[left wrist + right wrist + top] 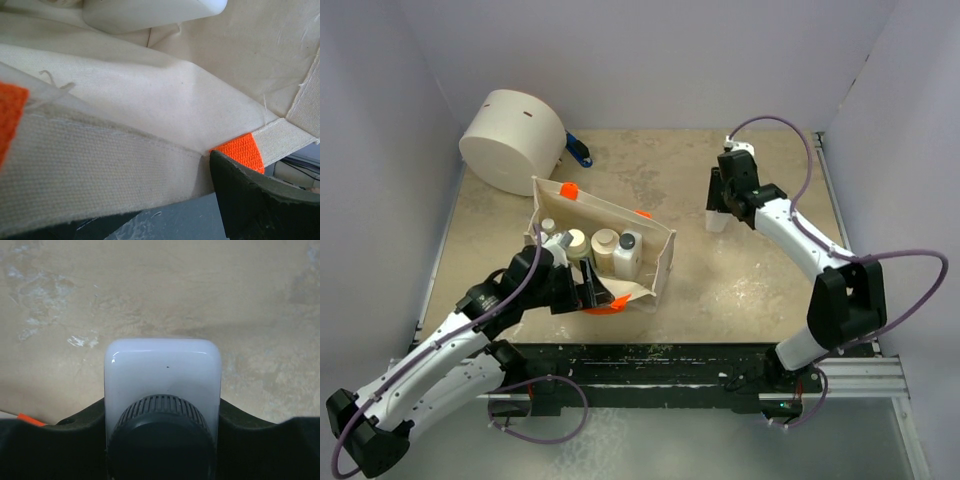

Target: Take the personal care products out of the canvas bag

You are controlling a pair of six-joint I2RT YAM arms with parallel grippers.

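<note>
Next, my right gripper takes the white square bottle, now low over the bare table, to the table. It will stand the bottle on the bare table just out from the canvas bag's back corner (707, 231).
The canvas bag (660, 262) lies open at the table's centre-left with orange handles (569, 188). Inside stand several bottles: a white square one with a dark cap (628, 250), cream round ones (604, 244), and a silvery-capped one (561, 240). My left gripper (590, 292) is at the bag's near rim, its fingers (260, 200) open at the cream rim band (110, 155) beside an orange strap (240, 150). My right gripper (718, 212) is shut on another white square bottle (162, 375), dark cap (161, 440) towards the camera, low over the bare table at the back right.
A large cream cylinder (513, 140) with a blue handle (579, 151) lies at the back left, just behind the bag. Grey walls close in the table on three sides. The tabletop (750, 290) is worn beige stone.
</note>
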